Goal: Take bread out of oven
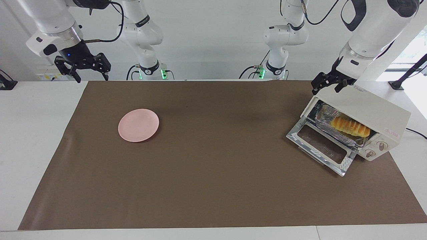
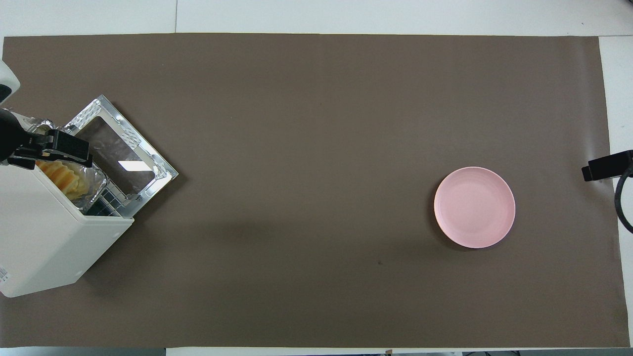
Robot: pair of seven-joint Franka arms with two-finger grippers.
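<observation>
My left gripper is to go next to the silver foil tray's front rim [image 2: 94, 165], beside the oven's open glass door, and close there.
The cream-white oven [image 1: 363, 110] stands at the left arm's end of the table with its glass door [image 1: 322, 146] dropped open. The golden ridged bread [image 1: 351, 126] lies in a silver foil tray [image 1: 328, 116] on the rack inside. In the overhead view the bread [image 2: 62, 176] shows at the oven's [image 2: 44, 237] mouth. My left gripper [image 1: 326, 88] hangs open and empty over the oven's top front edge, above the bread; it also shows in the overhead view [image 2: 49, 147]. My right gripper [image 1: 87, 75] waits open and empty, raised at the right arm's end of the table.
A pink plate [image 1: 138, 125] lies on the brown mat [image 1: 213, 186] toward the right arm's end; it also shows in the overhead view [image 2: 474, 206]. The oven's cable runs off the table's edge beside the oven.
</observation>
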